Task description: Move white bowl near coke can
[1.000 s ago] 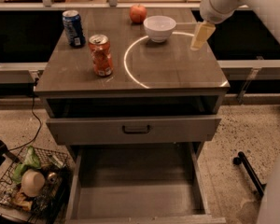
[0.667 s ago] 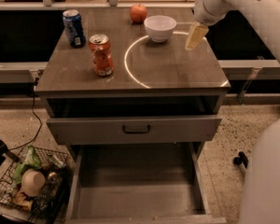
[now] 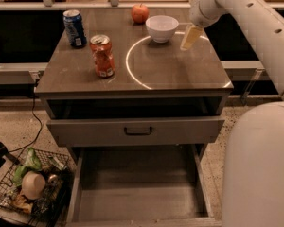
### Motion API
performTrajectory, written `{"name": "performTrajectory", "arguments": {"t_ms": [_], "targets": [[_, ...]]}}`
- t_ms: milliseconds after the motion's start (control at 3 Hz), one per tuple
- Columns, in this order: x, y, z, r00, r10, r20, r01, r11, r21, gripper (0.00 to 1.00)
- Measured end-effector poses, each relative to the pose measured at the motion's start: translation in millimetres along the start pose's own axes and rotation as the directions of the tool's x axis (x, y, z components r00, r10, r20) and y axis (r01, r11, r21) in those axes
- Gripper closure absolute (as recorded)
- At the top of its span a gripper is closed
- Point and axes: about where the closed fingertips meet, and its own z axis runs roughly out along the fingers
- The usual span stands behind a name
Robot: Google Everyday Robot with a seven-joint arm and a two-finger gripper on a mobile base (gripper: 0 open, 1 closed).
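Observation:
I will next move my gripper to the white bowl's rim point(image 3: 175, 27), on the near side toward my gripper, and close it there.
The white bowl point(image 3: 161, 28) stands upright at the back middle of the brown cabinet top point(image 3: 180, 70). The coke can point(image 3: 102, 56), red-orange with a silver top, stands upright left of centre, well apart from the bowl. My gripper point(image 3: 190, 37) hangs over the back right of the top, just right of the bowl and a little above the surface, with its pale yellowish fingers pointing down. It holds nothing that I can see.
A blue soda can point(image 3: 74, 28) stands at the back left and a red apple point(image 3: 139, 13) behind the bowl. Below the top, one drawer point(image 3: 137, 130) is partly open and the bottom drawer point(image 3: 137, 193) is pulled far out. A wire basket of clutter point(image 3: 31, 186) sits on the floor left.
My gripper has moved left, closer to the bowl's right side. The bowl and cans have not moved.

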Motion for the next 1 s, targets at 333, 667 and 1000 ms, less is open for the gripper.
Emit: {"name": "performTrajectory", "arguments": {"t_ms": [333,667,1000], "targets": [[-13.0,-4.5,20.5,0.999,-0.026,0.043,0.027,0.9996,-0.009,0.00],[-22.6,-7.5,31.2,0.996,-0.054,0.066,0.055,0.9984,-0.014,0.00],[-31.6,-5.7,42.8,0.993,-0.088,0.081,0.091,0.9955,-0.028,0.00]]}}
